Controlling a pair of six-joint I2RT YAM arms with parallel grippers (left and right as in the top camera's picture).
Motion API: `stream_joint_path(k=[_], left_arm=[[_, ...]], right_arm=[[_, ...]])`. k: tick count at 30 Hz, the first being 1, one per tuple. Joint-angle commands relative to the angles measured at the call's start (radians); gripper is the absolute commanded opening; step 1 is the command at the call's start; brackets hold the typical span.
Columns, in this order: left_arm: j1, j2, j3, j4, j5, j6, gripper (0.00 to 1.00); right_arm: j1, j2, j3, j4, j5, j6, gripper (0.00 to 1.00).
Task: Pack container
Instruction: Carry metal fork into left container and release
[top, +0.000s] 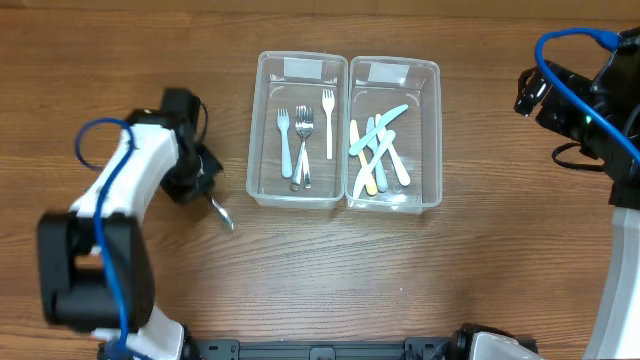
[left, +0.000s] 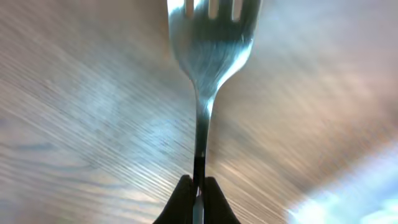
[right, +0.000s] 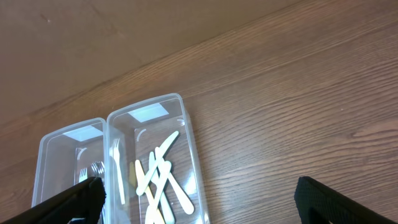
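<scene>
Next, my left gripper lets go of the metal fork on the crossed metal forks (top: 302, 143) between the blue and white forks.
My left gripper (left: 198, 193) is shut on the handle of a metal fork (left: 208, 56), whose tines point away over the wooden table. From above, that fork (top: 222, 213) sticks out of the left gripper (top: 205, 188), left of two clear containers. The left container (top: 262, 130) holds four forks (top: 303, 145). The right container (top: 437, 130) holds several pastel plastic knives (top: 378, 150). My right gripper (right: 199, 205) stands wide open and empty, high above the table to the right of both containers (right: 186, 124).
The two containers sit side by side, touching, at the table's middle. The right arm (top: 585, 115) with its blue cable hangs over the far right edge. A black frame (top: 330, 348) runs along the table's front edge.
</scene>
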Motion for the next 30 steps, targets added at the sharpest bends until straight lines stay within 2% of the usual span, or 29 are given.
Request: stream_joint_path(k=[1, 4, 9, 14, 18, 21, 25, 26, 27, 28, 29, 30], left_arm=[[-0.027, -0.195, 0.196, -0.034, -0.014, 0.189, 0.04], [-0.082, -0.256, 0.272, -0.038, -0.014, 0.265, 0.04], [-0.187, -0.266, 0.296, 0.015, -0.006, 0.336, 0.04], [-0.308, -0.191, 0.296, 0.130, -0.021, 0.507, 0.04], [-0.345, -0.069, 0.296, 0.188, -0.051, 0.518, 0.04], [-0.345, 0.045, 0.296, 0.241, 0.023, 0.525, 0.04], [-0.345, 0.166, 0.296, 0.305, 0.197, 0.579, 0.05], [-0.344, 0.179, 0.296, 0.307, 0.227, 0.578, 0.18], [-0.344, 0.184, 0.296, 0.307, 0.235, 0.574, 0.35], [-0.343, 0.182, 0.298, 0.306, 0.234, 0.562, 0.59], [-0.341, 0.176, 0.306, 0.298, 0.234, 0.559, 0.75], [-0.338, 0.169, 0.322, 0.282, 0.233, 0.560, 0.84]], right_arm=[[-0.002, -0.003, 0.006, 0.005, 0.014, 0.002, 1.00], [-0.002, -0.003, 0.006, 0.005, 0.014, 0.002, 1.00], [-0.002, -0.003, 0.006, 0.005, 0.014, 0.002, 1.00], [-0.002, -0.003, 0.006, 0.005, 0.014, 0.002, 1.00], [-0.002, -0.003, 0.006, 0.005, 0.014, 0.002, 1.00], [-0.002, -0.003, 0.006, 0.005, 0.014, 0.002, 1.00], [-0.002, -0.003, 0.006, 0.005, 0.014, 0.002, 1.00], [-0.002, -0.003, 0.006, 0.005, 0.014, 0.002, 1.00], [-0.002, -0.003, 0.006, 0.005, 0.014, 0.002, 1.00], [-0.002, -0.003, 0.006, 0.005, 0.014, 0.002, 1.00], [-0.002, -0.003, 0.006, 0.005, 0.014, 0.002, 1.00], [-0.002, -0.003, 0.006, 0.005, 0.014, 0.002, 1.00]])
